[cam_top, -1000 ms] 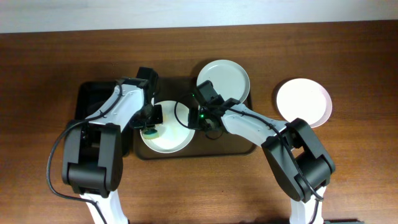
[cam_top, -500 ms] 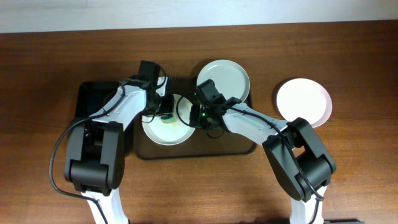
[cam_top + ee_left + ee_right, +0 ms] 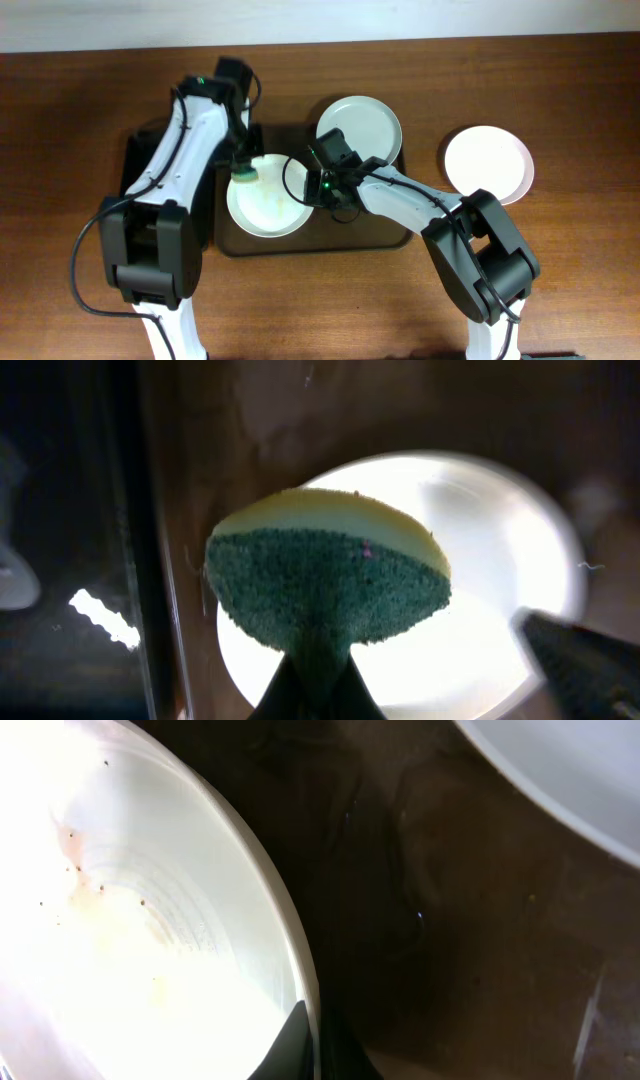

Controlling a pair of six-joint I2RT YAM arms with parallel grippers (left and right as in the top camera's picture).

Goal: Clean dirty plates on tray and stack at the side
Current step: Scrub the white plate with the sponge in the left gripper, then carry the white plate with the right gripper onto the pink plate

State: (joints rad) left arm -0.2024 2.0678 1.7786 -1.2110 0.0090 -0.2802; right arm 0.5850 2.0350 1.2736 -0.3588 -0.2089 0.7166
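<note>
My right gripper is holding the smeared white plate. It will let go of it on top of the plate on the table [image 3: 483, 162] next to the brown tray.
A white plate [image 3: 270, 205] with a yellowish smear lies on the left half of the dark brown tray [image 3: 375, 235]. My right gripper [image 3: 318, 190] is shut on its right rim; the right wrist view shows the rim [image 3: 290, 950] between the fingertips [image 3: 318, 1045]. My left gripper [image 3: 242, 160] is shut on a green and yellow sponge [image 3: 325, 575] and holds it over the plate's upper left edge [image 3: 480, 540]. A second white plate [image 3: 360, 125] leans on the tray's far rim. A third plate [image 3: 488, 163] lies on the table to the right.
A smaller black tray [image 3: 140, 165] sits left of the brown tray, partly under my left arm. The table's far edge meets a white wall at the top of the overhead view.
My left gripper has lifted the sponge off the plate and reached farther out toward the plate's upper left edge. The right gripper has kept its hold on the rim.
</note>
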